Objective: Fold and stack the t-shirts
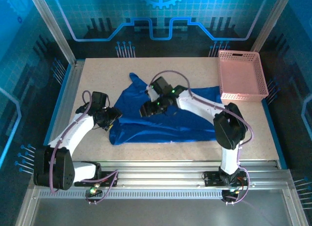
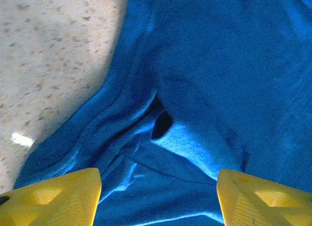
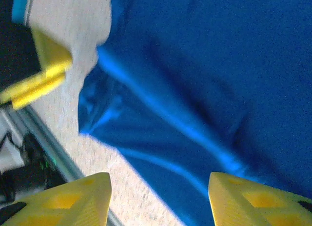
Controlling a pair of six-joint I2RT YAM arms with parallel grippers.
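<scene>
A t-shirt flap lies doubled near its side edge; before folding, my left gripper takes the flap's raised edge (image 2: 165,133) beside my right gripper.
One royal-blue t-shirt (image 1: 165,121) lies crumpled and spread across the middle of the table, its print hidden. My left gripper (image 1: 113,116) hovers at the shirt's left edge; in the left wrist view it (image 2: 158,201) is open, its yellow fingertips (image 2: 53,196) wide apart above folds of the shirt (image 2: 219,65). My right gripper (image 1: 146,109) is over the shirt's left-middle part. In the right wrist view it (image 3: 160,201) is open with nothing between its fingers, above the edge of the shirt (image 3: 209,65).
A pink lattice basket (image 1: 241,74) stands at the back right corner of the table (image 1: 97,79). The left gripper's yellow fingers (image 3: 44,70) appear in the right wrist view, close to the shirt's corner. A metal rail (image 1: 185,170) runs along the near edge.
</scene>
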